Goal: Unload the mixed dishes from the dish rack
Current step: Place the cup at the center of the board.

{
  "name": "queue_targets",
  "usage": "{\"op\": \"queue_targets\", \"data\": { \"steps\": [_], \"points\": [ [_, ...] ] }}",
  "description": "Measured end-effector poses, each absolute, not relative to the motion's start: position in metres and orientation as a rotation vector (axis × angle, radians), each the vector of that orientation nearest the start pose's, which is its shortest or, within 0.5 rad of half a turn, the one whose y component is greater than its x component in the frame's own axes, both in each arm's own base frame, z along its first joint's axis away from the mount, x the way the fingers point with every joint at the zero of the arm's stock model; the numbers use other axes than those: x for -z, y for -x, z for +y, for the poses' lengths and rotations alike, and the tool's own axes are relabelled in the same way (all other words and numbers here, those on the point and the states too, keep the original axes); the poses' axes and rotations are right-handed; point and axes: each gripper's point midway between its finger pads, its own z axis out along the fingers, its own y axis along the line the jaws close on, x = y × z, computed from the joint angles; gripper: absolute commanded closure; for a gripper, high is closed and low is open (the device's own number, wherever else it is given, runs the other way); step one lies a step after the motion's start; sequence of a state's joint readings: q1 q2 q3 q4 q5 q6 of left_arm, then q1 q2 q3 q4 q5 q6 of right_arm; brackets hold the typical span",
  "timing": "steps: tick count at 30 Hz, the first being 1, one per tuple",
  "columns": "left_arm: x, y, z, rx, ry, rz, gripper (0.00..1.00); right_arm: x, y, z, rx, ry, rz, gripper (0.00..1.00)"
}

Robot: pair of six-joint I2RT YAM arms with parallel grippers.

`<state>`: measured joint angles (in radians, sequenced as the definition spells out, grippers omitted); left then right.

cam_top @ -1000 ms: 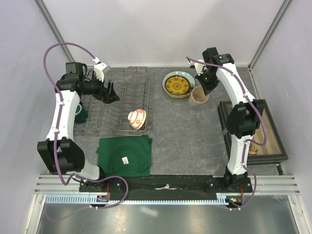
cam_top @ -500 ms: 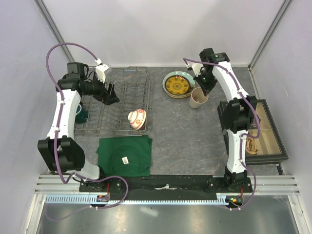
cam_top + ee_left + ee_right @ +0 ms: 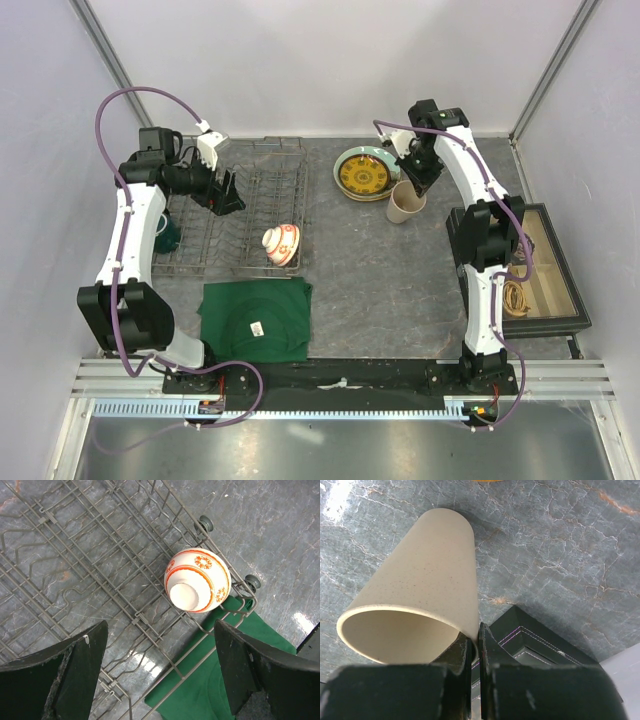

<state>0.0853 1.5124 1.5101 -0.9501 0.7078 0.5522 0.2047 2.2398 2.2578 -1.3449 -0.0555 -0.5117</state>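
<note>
I should use my right gripper to set the tall beige cup down on the bare table point(image 3: 396, 227) point(image 3: 436, 530), in front of the stacked plates.
The grey wire dish rack point(image 3: 215, 255) point(image 3: 90, 555) holds a small red-and-white bowl point(image 3: 281, 243) point(image 3: 197, 580), upside down at its near right corner. My left gripper point(image 3: 226, 193) point(image 3: 160, 630) hangs open above the rack, with the bowl ahead of its fingers point(image 3: 82, 670). A dark green mug point(image 3: 168, 233) shows at the rack's left side, partly behind the left arm. On the table, the yellow-and-dark patterned plate point(image 3: 361, 175) lies on the pale teal plate point(image 3: 378, 154). My right gripper point(image 3: 415, 184) point(image 3: 475, 640) is shut on the rim of the tall beige cup point(image 3: 405, 203) point(image 3: 420, 590).
A dark green folded cloth point(image 3: 255, 318) point(image 3: 215, 690) lies just in front of the rack. A black compartment box point(image 3: 520, 268) point(image 3: 540, 635) stands at the right, close to the cup and the right arm.
The right arm has swung its elbow left and nudged the cup slightly nearer. The left arm and the bowl have hardly moved.
</note>
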Motion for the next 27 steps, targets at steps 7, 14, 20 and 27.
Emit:
{"op": "queue_targets", "data": {
  "steps": [7,14,20,27],
  "points": [
    [-0.235,-0.355,-0.068,0.578,-0.797,2.167,0.07,-0.124,-0.439,0.08,-0.035,1.057,2.729,1.0],
    [-0.234,-0.353,-0.068,0.58,-0.8,2.172,0.07,-0.122,-0.433,0.082,-0.068,1.069,2.734,1.0],
    [-0.234,-0.352,-0.068,0.583,-0.802,2.177,0.07,-0.122,-0.43,0.083,-0.08,1.082,2.735,0.99],
    [-0.232,-0.349,-0.069,0.588,-0.806,2.185,0.07,-0.122,-0.427,0.089,-0.081,1.101,2.73,0.88]
  ]
}}
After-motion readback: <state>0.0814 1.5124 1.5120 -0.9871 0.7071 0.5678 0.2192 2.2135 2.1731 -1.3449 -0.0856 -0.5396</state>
